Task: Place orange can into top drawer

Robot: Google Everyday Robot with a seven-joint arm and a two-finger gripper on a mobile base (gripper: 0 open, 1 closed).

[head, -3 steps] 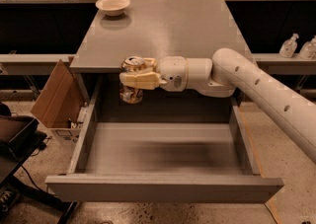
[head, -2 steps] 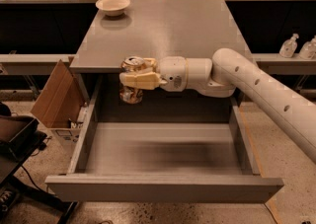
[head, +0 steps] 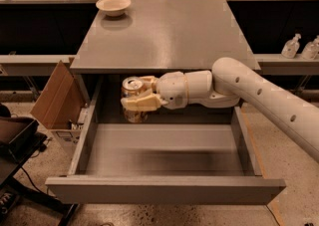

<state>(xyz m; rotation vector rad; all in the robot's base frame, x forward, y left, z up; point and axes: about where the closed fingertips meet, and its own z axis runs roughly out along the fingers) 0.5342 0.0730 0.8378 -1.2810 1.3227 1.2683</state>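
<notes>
Next, my gripper sets the orange can, now held upright in the air above the drawer, free on the drawer's grey bottom [head: 129, 155], along the side of the drawer by the cardboard box.
The orange can [head: 132, 87] is upright, with its silver top showing, in the air above the left side of the open top drawer [head: 164, 153]. My gripper [head: 135, 96] reaches in from the right and is shut on the can, one cream finger [head: 142, 103] across its front. The can's base is well above the drawer's grey floor; it does not touch it. The drawer is pulled fully out toward the camera, its front panel [head: 164, 189] lowest in view.
A cream bowl [head: 113, 5] stands at the back left of the grey cabinet top [head: 164, 31]. A cardboard box [head: 57, 103] stands left of the drawer. A dark object [head: 15, 138] sits at the far left. Two bottles [head: 301, 48] stand on a shelf at right.
</notes>
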